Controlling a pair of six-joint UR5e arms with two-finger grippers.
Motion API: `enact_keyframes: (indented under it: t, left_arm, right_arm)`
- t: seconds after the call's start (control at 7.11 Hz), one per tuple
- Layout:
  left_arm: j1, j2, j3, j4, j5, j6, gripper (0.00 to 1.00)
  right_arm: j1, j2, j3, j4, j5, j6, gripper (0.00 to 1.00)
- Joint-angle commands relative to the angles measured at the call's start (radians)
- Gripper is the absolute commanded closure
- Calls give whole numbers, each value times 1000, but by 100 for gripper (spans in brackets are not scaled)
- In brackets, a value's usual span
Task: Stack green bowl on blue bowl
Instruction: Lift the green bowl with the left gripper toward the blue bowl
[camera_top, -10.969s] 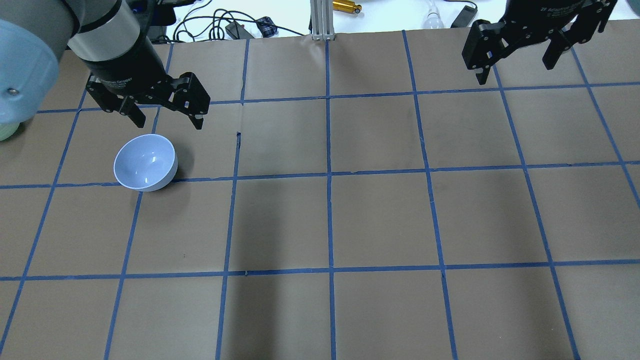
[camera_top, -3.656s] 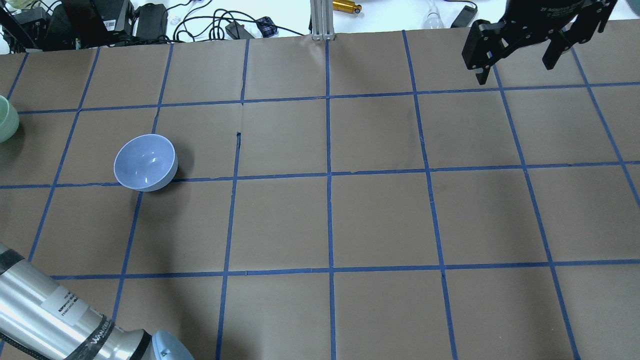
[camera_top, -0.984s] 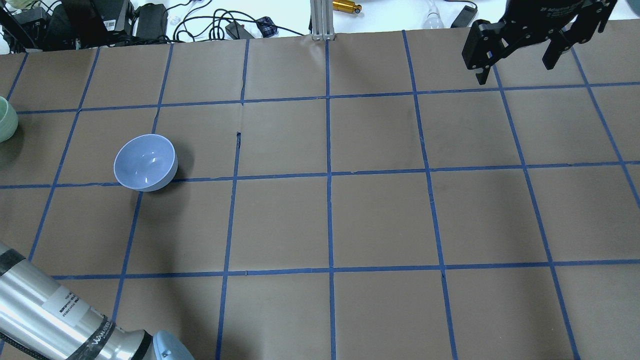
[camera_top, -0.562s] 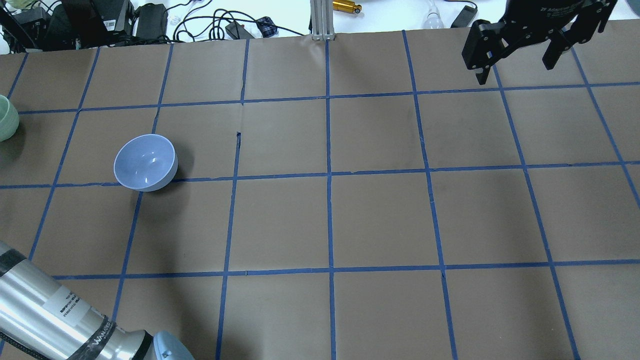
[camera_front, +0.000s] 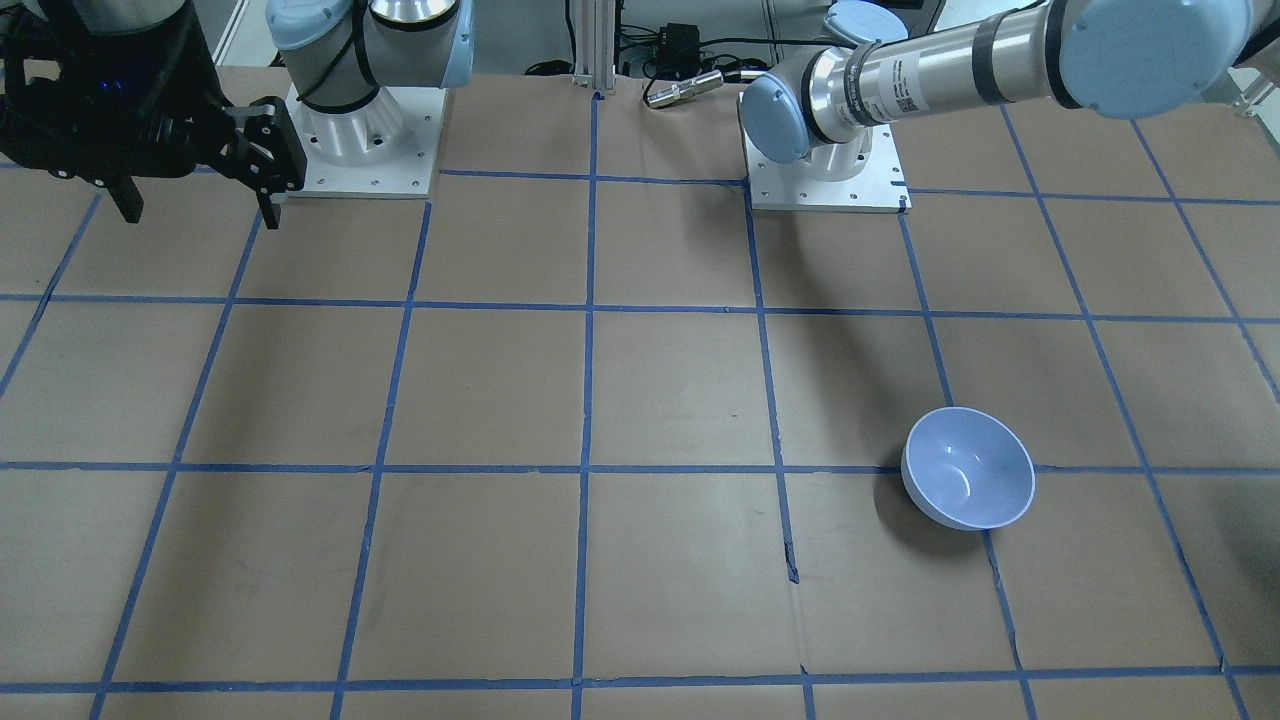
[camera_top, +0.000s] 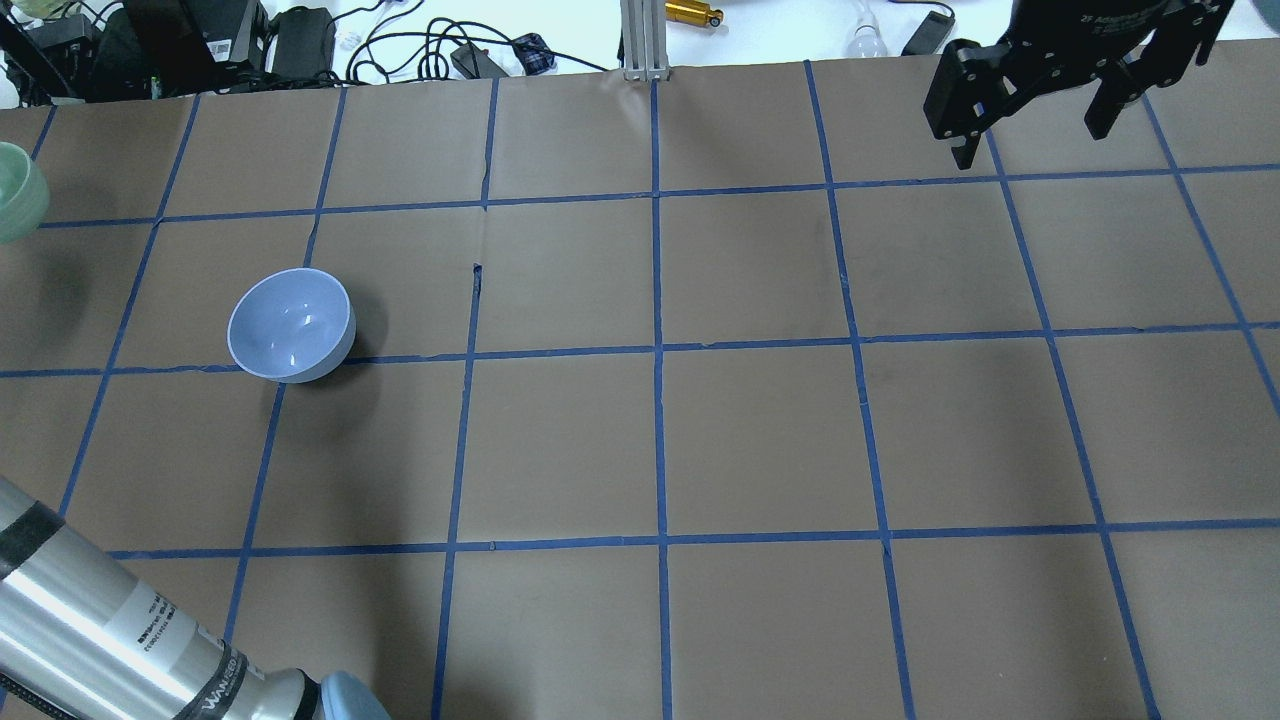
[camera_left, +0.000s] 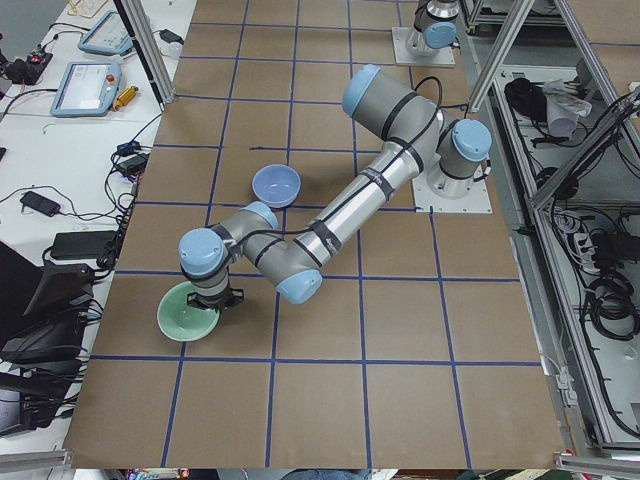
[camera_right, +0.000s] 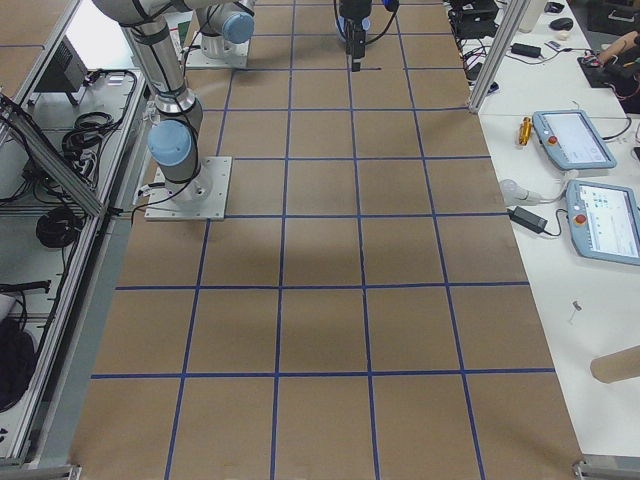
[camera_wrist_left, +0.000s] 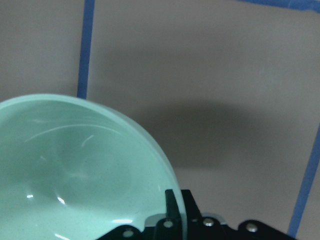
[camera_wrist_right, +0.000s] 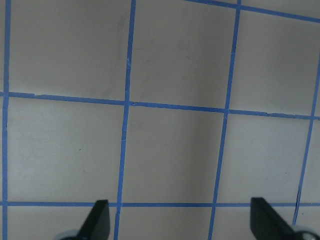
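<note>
Next, I release the green bowl from my left gripper inside the empty blue bowl (camera_front: 973, 464), over the blue tape crossing.
The green bowl (camera_wrist_left: 75, 175) fills the lower left of the left wrist view. My left gripper (camera_wrist_left: 172, 215) is shut on its rim, with one finger inside the bowl. A shadow lies on the paper under the bowl. In the exterior left view the bowl (camera_left: 187, 315) hangs at the left gripper (camera_left: 215, 300), near the table's left end. Only its edge (camera_top: 18, 205) shows in the overhead view. The blue bowl (camera_top: 291, 325) stands upright and empty, apart from it; it also shows in the front view (camera_front: 968, 480). My right gripper (camera_top: 1030, 135) is open and empty at the far right.
The table is brown paper with a blue tape grid (camera_top: 660, 350). Cables and devices (camera_top: 450, 50) and an aluminium post (camera_top: 640, 40) lie beyond the far edge. The left arm's forearm (camera_top: 100, 630) crosses the near left corner. Two arm bases (camera_front: 360, 140) stand at the robot's side.
The green bowl has shifted upward at the overhead view's left edge, carried by the left gripper. The left forearm has moved a long way. The blue bowl and right arm have not moved.
</note>
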Motion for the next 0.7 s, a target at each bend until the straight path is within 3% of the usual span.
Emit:
enact_keyframes:
  t: [0.0, 0.56]
  left_arm:
    - [-82, 197, -173, -38, 3, 0, 100]
    - [-233, 529, -583, -18, 6, -61, 100]
  right_arm:
    - [0, 0, 0, 0, 0, 0, 0]
    - [0, 0, 0, 0, 0, 0, 0]
